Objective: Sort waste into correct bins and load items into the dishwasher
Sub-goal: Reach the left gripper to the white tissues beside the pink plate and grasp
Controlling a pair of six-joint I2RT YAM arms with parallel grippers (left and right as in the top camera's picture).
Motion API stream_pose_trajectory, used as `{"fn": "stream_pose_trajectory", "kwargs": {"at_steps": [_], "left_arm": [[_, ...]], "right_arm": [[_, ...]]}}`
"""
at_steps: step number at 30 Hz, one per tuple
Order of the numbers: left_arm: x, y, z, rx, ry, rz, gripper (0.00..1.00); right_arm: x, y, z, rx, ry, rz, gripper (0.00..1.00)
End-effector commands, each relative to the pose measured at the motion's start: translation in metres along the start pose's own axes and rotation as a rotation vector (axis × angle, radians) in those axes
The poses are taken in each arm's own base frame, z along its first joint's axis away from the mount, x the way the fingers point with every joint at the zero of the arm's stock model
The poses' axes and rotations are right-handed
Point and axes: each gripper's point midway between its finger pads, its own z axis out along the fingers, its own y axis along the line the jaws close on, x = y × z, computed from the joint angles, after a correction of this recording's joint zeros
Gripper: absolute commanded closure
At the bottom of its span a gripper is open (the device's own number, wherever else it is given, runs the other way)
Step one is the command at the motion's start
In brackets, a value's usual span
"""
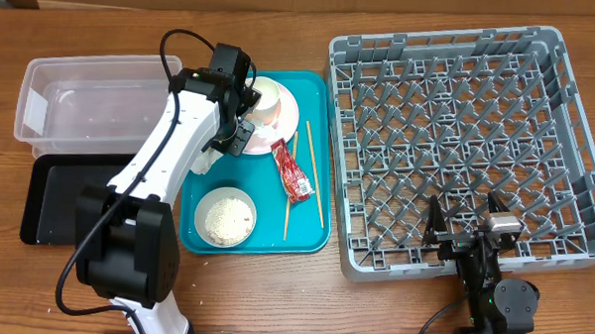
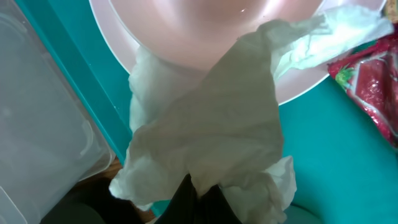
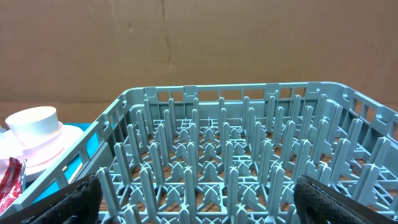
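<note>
My left gripper pinches only the napkin's lower folds, its far end across the plate, so next I open and regrip the napkin nearer its middle (image 2: 227,112).
My left gripper (image 1: 241,135) is shut on a crumpled white napkin (image 2: 205,124) at the left edge of the pale pink plate (image 1: 282,119); its jaws (image 2: 202,190) pinch the napkin's lower folds. A white cup (image 1: 264,98) stands upright on the plate. The red sauce packet (image 1: 294,173) and two chopsticks (image 1: 311,177) lie on the teal tray. A white bowl (image 1: 225,216) holds rice. My right gripper (image 1: 469,231) is open and empty over the grey dish rack (image 1: 467,143). I cannot make out a separate pink bowl.
The clear tub (image 1: 91,100) stands at the left with the flat black tray (image 1: 63,203) in front of it. The teal tray (image 1: 315,88) lies between them and the rack. The rack (image 3: 217,143) fills the right wrist view, with the cup (image 3: 34,121) at its left.
</note>
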Motion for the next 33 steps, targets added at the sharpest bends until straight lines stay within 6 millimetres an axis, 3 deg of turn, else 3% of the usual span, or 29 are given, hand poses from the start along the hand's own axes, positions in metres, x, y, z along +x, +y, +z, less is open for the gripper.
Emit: {"fn": "stream_pose_trajectory", "kwargs": {"at_steps": [1, 9, 13, 19, 23, 25, 33], "left_arm": [[-0.005, -0.008, -0.008, 0.047, -0.025, -0.017, 0.96], [-0.015, -0.026, 0.000, 0.147, -0.078, -0.018, 0.86], [-0.019, -0.039, 0.012, 0.208, -0.104, -0.016, 0.86], [-0.015, -0.040, 0.034, 0.186, -0.123, -0.017, 0.88], [-0.018, -0.037, 0.037, 0.167, -0.140, -0.018, 0.65], [-0.022, -0.030, 0.038, 0.131, -0.156, -0.021, 0.48], [-0.031, -0.027, 0.039, 0.118, -0.195, -0.025, 0.35]], "right_arm": [[0.001, 0.001, 0.000, -0.005, -0.007, -0.004, 0.00], [0.001, 0.001, 0.000, -0.005, -0.007, -0.004, 0.00], [0.001, 0.001, 0.000, -0.005, -0.007, -0.004, 0.00], [0.001, 0.001, 0.000, -0.005, -0.007, -0.004, 0.00], [0.001, 0.001, 0.000, -0.005, -0.007, -0.004, 0.00], [0.001, 0.001, 0.000, -0.005, -0.007, -0.004, 0.00], [0.001, 0.001, 0.000, -0.005, -0.007, -0.004, 0.00]]}}
